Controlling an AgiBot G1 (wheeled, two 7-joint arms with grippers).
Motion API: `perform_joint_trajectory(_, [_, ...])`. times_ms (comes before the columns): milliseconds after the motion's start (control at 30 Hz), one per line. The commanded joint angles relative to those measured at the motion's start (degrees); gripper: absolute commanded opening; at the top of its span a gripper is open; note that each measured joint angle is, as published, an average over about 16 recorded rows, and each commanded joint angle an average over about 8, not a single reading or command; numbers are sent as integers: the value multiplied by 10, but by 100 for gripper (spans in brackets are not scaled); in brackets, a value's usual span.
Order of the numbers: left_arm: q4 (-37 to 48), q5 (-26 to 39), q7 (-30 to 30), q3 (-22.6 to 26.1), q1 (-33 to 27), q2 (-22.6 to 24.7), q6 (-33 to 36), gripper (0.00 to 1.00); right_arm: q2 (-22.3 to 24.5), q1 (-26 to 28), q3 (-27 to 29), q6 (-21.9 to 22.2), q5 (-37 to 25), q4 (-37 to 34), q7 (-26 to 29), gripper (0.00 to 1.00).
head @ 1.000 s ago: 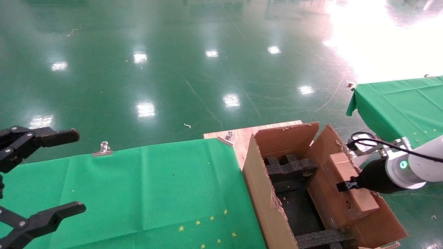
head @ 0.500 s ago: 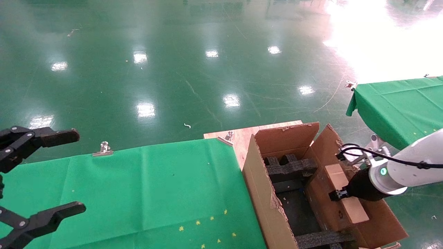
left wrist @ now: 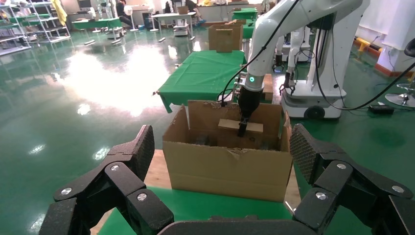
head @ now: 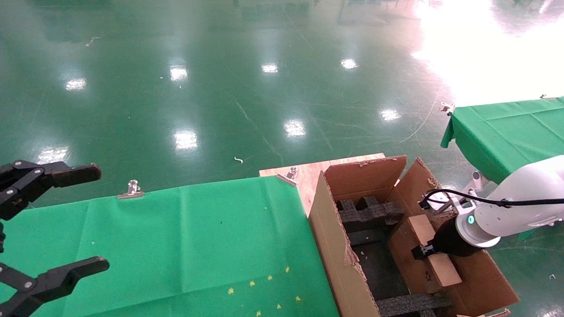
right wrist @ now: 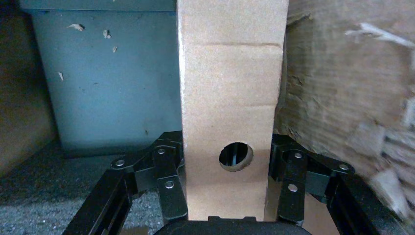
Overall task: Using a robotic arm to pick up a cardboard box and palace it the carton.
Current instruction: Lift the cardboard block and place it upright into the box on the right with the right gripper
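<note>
Next, my right gripper lets go of the small cardboard box between the black foam pieces (head: pixel 414 250) (right wrist: pixel 232 95), along the side of the carton with the torn flap.
The small cardboard box (head: pixel 434 253) hangs tilted inside the right part of the large carton (head: pixel 335 246), held by my right gripper (head: pixel 421 252) on the white robotic arm (head: pixel 515 207). In the right wrist view the black fingers (right wrist: pixel 169 181) press both long sides of the box (right wrist: pixel 230 88), whose round hole faces the camera; the gripper (right wrist: pixel 230 171) is shut on it. Black foam lattice (head: pixel 370 213) lines the carton. From the left wrist view the box (left wrist: pixel 230 125) sits below the carton's (left wrist: pixel 225 171) rim. My left gripper (head: pixel 99 216) stays open at the far left.
A table under green cloth (head: pixel 198 246) lies left of the carton, with metal clips (head: pixel 132 189) on its far edge. A wooden board (head: pixel 308 174) shows under the carton. A second green table (head: pixel 506 132) stands at the right. The carton's torn right flap (head: pixel 484 286) leans outward.
The right arm has carried the box leftward and down, from over the carton's right flap to deeper inside the carton. The left gripper has not moved.
</note>
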Motion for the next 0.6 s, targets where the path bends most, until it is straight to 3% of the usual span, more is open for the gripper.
perform_joint_trajectory(33, [0, 0, 0, 0, 0, 0, 0, 100, -8, -11, 4, -1, 13, -19, -16, 0])
perform_joint_trajectory(467, [0, 0, 0, 0, 0, 0, 0, 100, -66, -56, 28, -12, 69, -140, -91, 0])
perform_joint_trajectory(500, [0, 0, 0, 0, 0, 0, 0, 100, -68, -56, 30, -14, 71, -146, -96, 2])
perform_joint_trajectory(600, [0, 0, 0, 0, 0, 0, 0, 100, -74, -59, 33, -19, 78, -163, -109, 38])
